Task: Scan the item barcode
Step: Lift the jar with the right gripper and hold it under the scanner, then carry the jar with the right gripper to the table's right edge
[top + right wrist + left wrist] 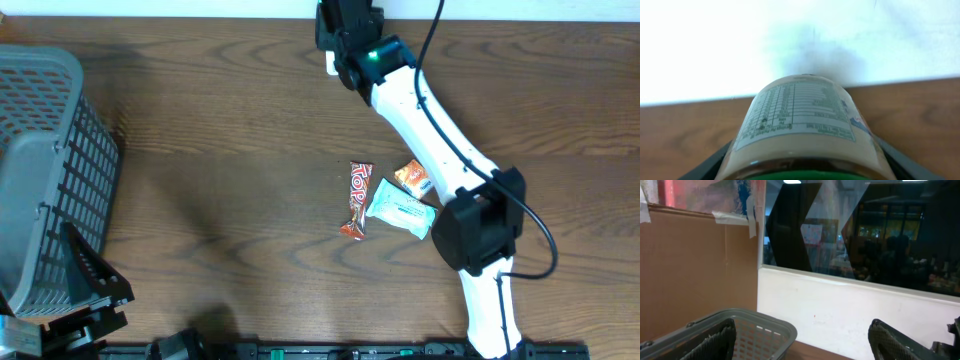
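My right gripper is to let go of the bottle on bare wood [595, 179] across from the basket, level with the orange packet.
The item is a bottle [800, 120] with pale beige contents, a white printed label and a green cap at the bottom edge of the right wrist view. My right gripper [802, 162] is shut on it, a dark finger on each side. The label's nutrition table faces the camera, and I see no barcode. From overhead, the right gripper [348, 45] reaches to the table's far edge by the white wall, and the bottle [332, 63] is hidden; a small white patch is a white device lying on the table. My left gripper [802, 342] stands open with nothing in it, at the near left [90, 285].
A grey plastic basket [40, 62] stands at the left, its rim [765, 322] just ahead of my left fingers. Mid-table lie a red candy bar [358, 200], a pale green packet [400, 210] and an orange packet [413, 178], beside the right arm.
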Controlling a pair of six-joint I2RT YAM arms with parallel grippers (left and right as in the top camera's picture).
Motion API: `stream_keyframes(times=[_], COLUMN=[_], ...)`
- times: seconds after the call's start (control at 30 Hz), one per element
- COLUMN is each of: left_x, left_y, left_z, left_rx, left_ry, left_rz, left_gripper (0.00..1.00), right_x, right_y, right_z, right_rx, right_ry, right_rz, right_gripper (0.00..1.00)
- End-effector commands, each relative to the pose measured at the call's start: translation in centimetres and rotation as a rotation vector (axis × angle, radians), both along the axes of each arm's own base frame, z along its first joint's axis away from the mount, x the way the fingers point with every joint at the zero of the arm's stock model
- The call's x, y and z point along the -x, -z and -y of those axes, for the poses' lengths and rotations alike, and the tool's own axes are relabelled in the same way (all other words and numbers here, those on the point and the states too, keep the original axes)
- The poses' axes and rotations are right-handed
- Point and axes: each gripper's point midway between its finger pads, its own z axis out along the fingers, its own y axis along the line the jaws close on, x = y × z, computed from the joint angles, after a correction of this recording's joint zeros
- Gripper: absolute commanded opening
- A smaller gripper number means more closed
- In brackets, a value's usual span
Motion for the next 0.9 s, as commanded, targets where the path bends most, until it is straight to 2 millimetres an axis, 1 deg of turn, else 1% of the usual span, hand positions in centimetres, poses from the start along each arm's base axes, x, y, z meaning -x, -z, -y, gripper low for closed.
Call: stream_keyframes(times=[0.0, 0.1, 0.2, 0.3, 0.33, 0.37, 0.47, 0.57, 0.6, 0.67, 0.73, 0.83, 0.87], left_x=[0.3, 0.4, 0.5, 0.6, 0.6, 0.7, 0.8, 0.8, 0.8, 0.9, 0.9, 0.9, 0.9], left_y=[0.0, 0.0, 0.0, 0.0, 0.0, 0.1, 0.2, 0.5, 0.5, 0.6, 0.6, 0.6, 0.6], left_z=[0.2, 0.0, -0.2, -0.5, -0.7, -0.8, -1.2, -1.5, -1.6, -1.8, -1.9, -1.8, -1.8], left_rx=[-0.001, -0.001, -0.001, 0.0, 0.0, 0.0, 0.003, 0.008, 0.008, 0.009, 0.009, 0.009, 0.009], left_ry=[-0.004, -0.024, -0.046, -0.076, -0.087, -0.098, -0.132, -0.162, -0.17, -0.185, -0.19, -0.189, -0.189], left_rz=[0.012, 0.011, 0.01, 0.01, 0.009, 0.008, 0.003, -0.006, -0.006, -0.007, -0.008, -0.008, -0.008], left_gripper=[0.85, 0.85, 0.85, 0.85, 0.85, 0.85, 0.85, 0.85, 0.85, 0.85, 0.85, 0.85, 0.85], right_x=[-2.5, -5.0, -6.7, -7.6, -7.8, -7.8, -7.9, -8.0, -8.0, -7.6, -6.9, -5.4, -4.8], right_y=[4.4, 5.8, 7.5, 9.7, 10.1, 10.3, 9.9, 8.5, 8.1, 6.8, 4.9, 0.7, -0.8], right_z=[2.1, 1.4, 0.8, 0.4, 0.4, 0.5, 0.6, 0.6, 0.8, 1.5, 2.2, 3.5, 4.0], right_rx=[0.109, 0.15, 0.182, 0.219, 0.238, 0.246, 0.244, 0.273, 0.292, 0.339, 0.382, 0.444, 0.47], right_ry=[0.072, 0.04, 0.02, 0.009, 0.011, 0.016, 0.028, 0.022, 0.025, 0.066, 0.112, 0.179, 0.185], right_rz=[0.011, 0.098, 0.171, 0.202, 0.209, 0.214, 0.232, 0.259, 0.261, 0.264, 0.269, 0.273, 0.265], right_gripper=[0.45, 0.45, 0.46, 0.47, 0.47, 0.47, 0.47, 0.49, 0.5, 0.5, 0.5, 0.5, 0.52])
